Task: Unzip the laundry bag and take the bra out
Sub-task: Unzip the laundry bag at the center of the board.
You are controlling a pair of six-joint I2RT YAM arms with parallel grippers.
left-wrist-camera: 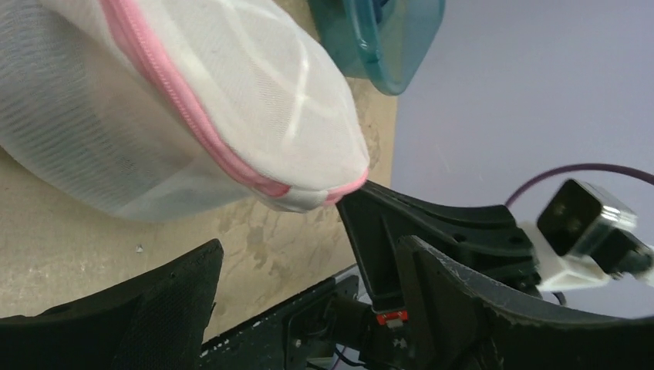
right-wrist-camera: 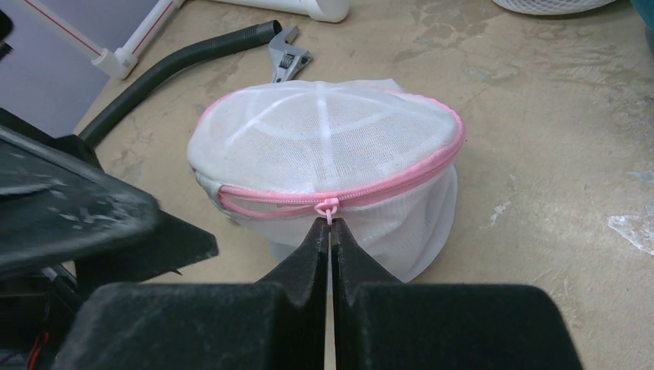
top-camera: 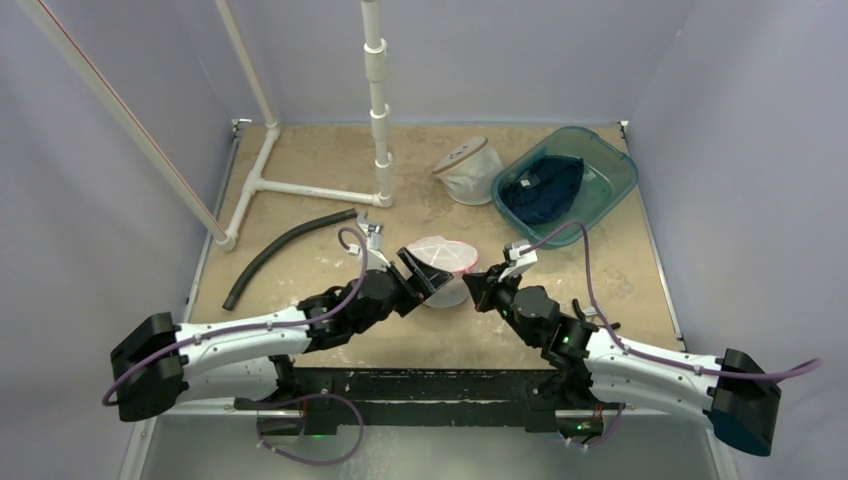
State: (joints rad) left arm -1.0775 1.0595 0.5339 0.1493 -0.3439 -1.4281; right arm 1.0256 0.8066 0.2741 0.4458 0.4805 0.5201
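My left gripper should pinch the laundry bag's loose zipper end while my right gripper opens and takes hold again of the zipper pull (right-wrist-camera: 328, 206), because that end will follow any tug.
The laundry bag (top-camera: 440, 258) is a white mesh dome with a pink zipper, lying mid-table between my arms. In the right wrist view the laundry bag (right-wrist-camera: 328, 139) fills the middle. Its pink zipper pull (right-wrist-camera: 329, 206) hangs at the front, pinched in my right gripper (right-wrist-camera: 330, 225), which is shut on it. My left gripper (top-camera: 420, 272) stands open at the bag's left side, holding nothing. In the left wrist view the bag (left-wrist-camera: 154, 100) sits above the open left gripper (left-wrist-camera: 308, 262), and the right gripper's tip (left-wrist-camera: 356, 199) touches the zipper end. The bra is hidden.
A teal bin (top-camera: 610, 165) holding dark blue cloth stands at the back right, with a second white mesh bag (top-camera: 468, 170) beside it. A black hose (top-camera: 285, 250), a wrench (top-camera: 372, 232) and a white pipe frame (top-camera: 380, 110) occupy the back left.
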